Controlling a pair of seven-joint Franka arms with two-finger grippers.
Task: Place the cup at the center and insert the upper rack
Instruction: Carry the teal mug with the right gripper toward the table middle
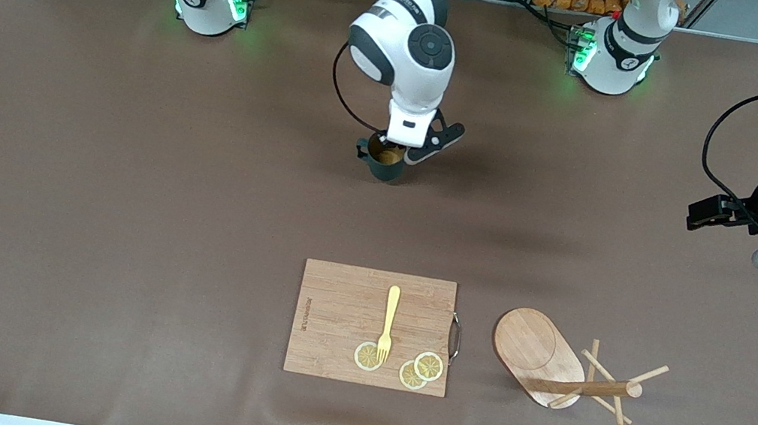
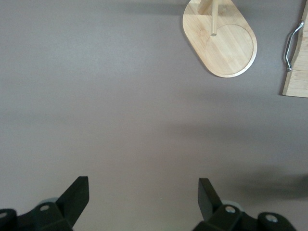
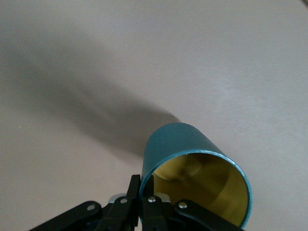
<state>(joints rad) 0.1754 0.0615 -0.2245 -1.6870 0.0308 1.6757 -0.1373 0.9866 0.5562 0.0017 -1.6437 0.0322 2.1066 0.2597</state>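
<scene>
The dark teal cup, now upright near the table's middle, will be put down by my right gripper on bare table (image 1: 398, 164) toward the robots' side, roughly facing the yellow fork.
The dark teal cup (image 1: 385, 159) with a yellow-ochre inside is upright near the table's middle, toward the robots' side. My right gripper (image 1: 390, 144) is shut on its rim, one finger inside and one outside; the right wrist view shows the cup (image 3: 183, 144) pinched at the wall. The wooden mug tree (image 1: 556, 366) lies tipped over on the table, its oval base (image 2: 221, 41) on edge and its pole and pegs flat, beside the cutting board and toward the left arm's end. My left gripper (image 2: 143, 197) is open and empty, held up over bare table at the left arm's end.
A rectangular wooden cutting board (image 1: 372, 327) with a metal handle lies near the front camera. On it are a yellow fork (image 1: 389, 323) and three lemon slices (image 1: 414, 368).
</scene>
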